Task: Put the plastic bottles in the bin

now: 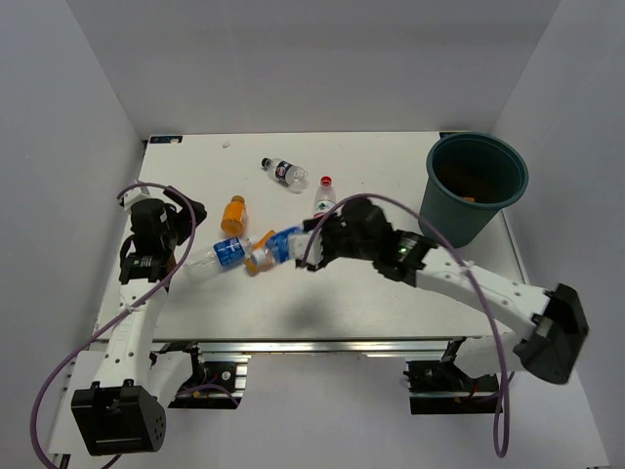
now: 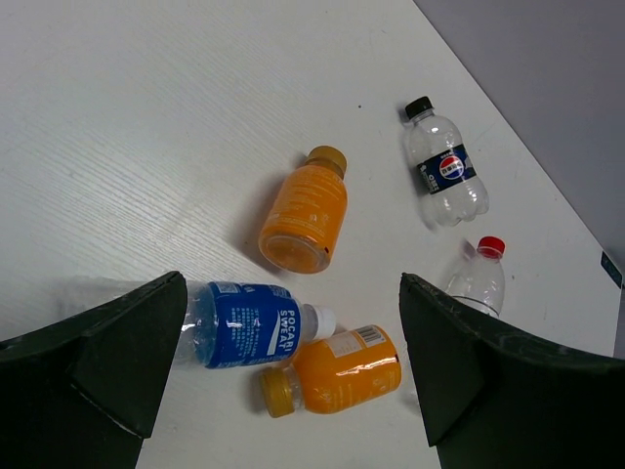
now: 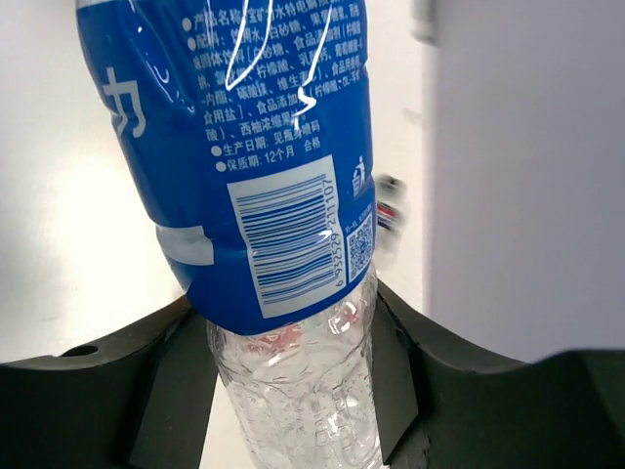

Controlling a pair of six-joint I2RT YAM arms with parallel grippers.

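Observation:
My left gripper should close on the body of the farther orange bottle (image 1: pixel 232 220) (image 2: pixel 305 219), the one that is nearer the dark-labelled clear bottle.
My right gripper (image 1: pixel 305 246) is shut on a clear blue-labelled bottle (image 1: pixel 284 243), held high over the table's middle; in the right wrist view the bottle (image 3: pixel 269 176) sits between the fingers (image 3: pixel 166 381). My left gripper (image 1: pixel 187 217) is open and empty. A second blue-labelled bottle (image 2: pixel 244 322) lies below it beside an orange bottle (image 2: pixel 337 369). Another orange bottle (image 2: pixel 305 210), a dark-labelled clear bottle (image 2: pixel 446 174) and a red-capped bottle (image 2: pixel 479 278) lie farther off. The teal bin (image 1: pixel 476 186) stands at the back right with something orange inside.
White walls enclose the table on the left, back and right. The table's front edge (image 1: pixel 322 342) runs just ahead of the arm bases. Purple cables loop off both arms.

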